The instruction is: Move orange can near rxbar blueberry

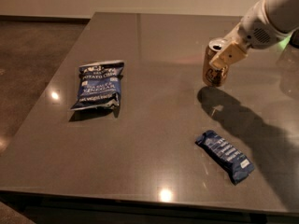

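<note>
My gripper is to release the orange can soon. It will set it down on the grey table point(218, 124), just behind the far end of the rxbar blueberry.
The orange can point(211, 69), golden with dark lettering and a silver top, is held upright just above the right of the grey table point(159, 125). My gripper point(225, 57) comes in from the upper right and is shut on the can's upper part, its beige fingers point(229, 55) against the can's side. The rxbar blueberry point(225, 156), a flat dark blue wrapper with white text, lies near the table's front right, well in front of the can and apart from it.
A larger blue chip bag point(99, 84) lies at the table's left middle. The table's front edge runs along the bottom of the view. Brown floor point(32, 55) lies to the left. The arm's shadow point(252, 125) falls across the right side.
</note>
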